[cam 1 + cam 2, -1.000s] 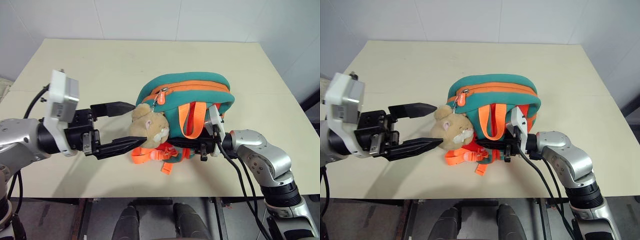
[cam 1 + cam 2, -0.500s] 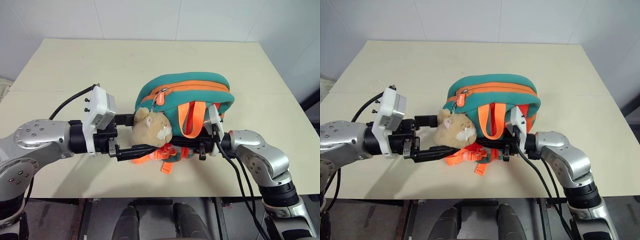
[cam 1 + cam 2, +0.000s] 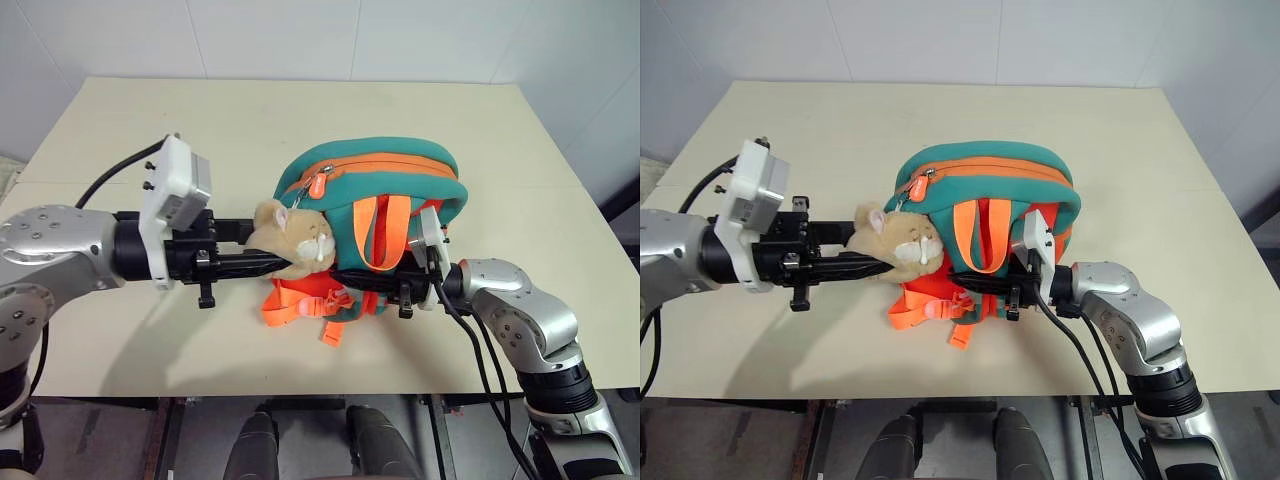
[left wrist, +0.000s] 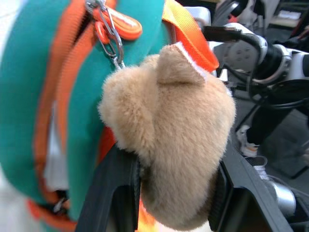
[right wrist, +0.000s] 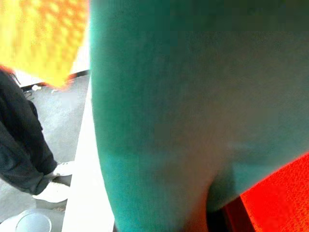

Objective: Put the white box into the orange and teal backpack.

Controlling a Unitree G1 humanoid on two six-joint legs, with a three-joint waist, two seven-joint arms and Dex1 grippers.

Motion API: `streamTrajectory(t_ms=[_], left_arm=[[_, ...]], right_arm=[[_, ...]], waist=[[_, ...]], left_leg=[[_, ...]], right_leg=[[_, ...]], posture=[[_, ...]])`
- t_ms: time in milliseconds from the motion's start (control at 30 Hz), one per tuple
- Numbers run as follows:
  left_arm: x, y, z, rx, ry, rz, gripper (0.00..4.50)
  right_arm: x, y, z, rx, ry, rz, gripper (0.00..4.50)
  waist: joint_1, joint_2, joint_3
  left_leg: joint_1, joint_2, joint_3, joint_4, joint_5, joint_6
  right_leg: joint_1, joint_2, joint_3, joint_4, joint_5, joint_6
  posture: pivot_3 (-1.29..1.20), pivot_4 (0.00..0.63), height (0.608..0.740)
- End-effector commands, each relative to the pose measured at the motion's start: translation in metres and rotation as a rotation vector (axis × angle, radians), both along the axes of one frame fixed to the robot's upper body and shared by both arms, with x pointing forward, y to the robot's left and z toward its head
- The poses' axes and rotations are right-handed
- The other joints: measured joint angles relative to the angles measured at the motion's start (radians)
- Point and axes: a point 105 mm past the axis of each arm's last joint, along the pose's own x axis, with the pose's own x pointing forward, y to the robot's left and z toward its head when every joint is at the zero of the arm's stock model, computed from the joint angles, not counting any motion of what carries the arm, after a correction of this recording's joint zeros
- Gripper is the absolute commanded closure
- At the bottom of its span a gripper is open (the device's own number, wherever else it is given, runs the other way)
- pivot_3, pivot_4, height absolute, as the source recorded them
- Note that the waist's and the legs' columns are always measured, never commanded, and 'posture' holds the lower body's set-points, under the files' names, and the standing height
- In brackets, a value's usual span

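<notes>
I should open my left gripper and let go of the tan plush hamster, which hangs from the zip pull now, on the cream table [image 3: 246,283], beside the orange straps of the backpack.
The orange and teal backpack [image 3: 400,170] stands on its edge in the middle of the cream table [image 3: 180,130], zip side up, with its orange straps [image 3: 300,300] spilling toward me. A tan plush hamster [image 3: 300,238] hangs from the zip pull. My left gripper [image 3: 268,262] reaches in from the left and is shut on the hamster, whose body is squeezed between the black fingers [image 4: 113,193]. My right gripper [image 3: 352,276] comes in from the right, shut on the backpack's lower teal fabric [image 5: 159,121]. No white box is to be seen on the table.
The table runs far back to a white wall and has bare surface on the left, behind and to the right of the backpack. Its front edge lies just below both arms. A person's dark trouser leg [image 5: 19,145] and white shoe stand on the floor beside the table.
My left gripper moved in toward the backpack and closed from wide open onto the hamster. The hamster was pulled a little to the left and toward the back. The right arm kept still.
</notes>
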Motion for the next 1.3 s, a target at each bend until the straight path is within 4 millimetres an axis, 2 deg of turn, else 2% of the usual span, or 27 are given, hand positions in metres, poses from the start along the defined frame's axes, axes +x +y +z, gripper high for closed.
streamTrajectory(t_ms=[33, 300, 533, 833, 933, 1033, 1200, 1300], left_arm=[[0.003, 0.012, 0.023, 0.005, -0.107, 0.036, 3.26], [0.010, 0.029, 0.042, 0.054, -0.154, 0.045, 3.27], [0.015, 0.052, 0.042, 0.126, -0.125, 0.070, 3.27], [0.028, 0.079, 0.040, 0.172, -0.094, 0.096, 3.27], [0.038, 0.093, 0.024, 0.213, -0.032, 0.130, 3.27], [0.047, 0.108, -0.004, 0.304, 0.040, 0.154, 3.27], [0.059, 0.113, -0.020, 0.339, 0.065, 0.161, 3.27], [0.068, 0.109, -0.031, 0.352, 0.069, 0.157, 3.27]], right_arm=[[0.001, -0.007, 0.012, 0.074, -0.049, -0.029, 4.50], [-0.002, -0.014, 0.023, 0.201, -0.074, -0.058, 4.50], [-0.007, -0.020, 0.031, 0.283, -0.082, -0.089, 4.50], [-0.011, -0.019, 0.027, 0.281, -0.064, -0.099, 4.50], [-0.011, -0.019, 0.026, 0.276, -0.058, -0.101, 4.50], [-0.011, -0.017, 0.025, 0.272, -0.055, -0.099, 4.50], [-0.011, -0.017, 0.024, 0.269, -0.055, -0.099, 4.50], [-0.011, -0.017, 0.023, 0.258, -0.052, -0.101, 4.50]], waist=[[0.000, 0.000, 0.000], [-0.001, 0.000, 0.000], [-0.002, 0.000, 0.000], [-0.002, 0.001, 0.000], [-0.002, 0.001, 0.000], [-0.003, 0.001, 0.000], [-0.001, 0.001, 0.001], [0.000, 0.001, 0.001]], left_leg=[[0.000, 0.000, 0.000, 0.000, 0.000, 0.000], [0.000, 0.000, 0.000, -0.001, 0.000, 0.000], [0.000, 0.000, 0.000, -0.002, 0.000, 0.000], [0.000, 0.000, 0.001, -0.003, 0.000, 0.000], [0.000, 0.000, 0.001, -0.003, 0.000, 0.000], [0.000, 0.000, 0.001, -0.004, 0.000, 0.000], [0.000, 0.001, 0.001, -0.004, 0.000, 0.000], [0.000, 0.001, 0.001, -0.005, 0.000, 0.000]], right_leg=[[0.000, 0.000, 0.000, 0.000, 0.000, 0.000], [0.000, 0.000, 0.000, 0.000, 0.000, 0.000], [-0.001, 0.000, 0.000, 0.000, 0.000, 0.000], [-0.002, 0.000, 0.000, 0.000, -0.001, -0.002], [-0.002, 0.000, 0.000, 0.000, -0.001, -0.002], [-0.002, 0.000, 0.000, 0.000, -0.001, -0.002], [-0.002, 0.000, 0.000, 0.000, -0.002, -0.002], [-0.002, 0.000, 0.000, 0.000, -0.002, -0.002]], posture=[[0.00, 0.150, 0.740], [0.00, 0.150, 0.740], [0.00, 0.150, 0.740], [0.00, 0.150, 0.740], [0.00, 0.150, 0.740], [0.00, 0.150, 0.740], [0.00, 0.150, 0.740], [0.00, 0.150, 0.740]])
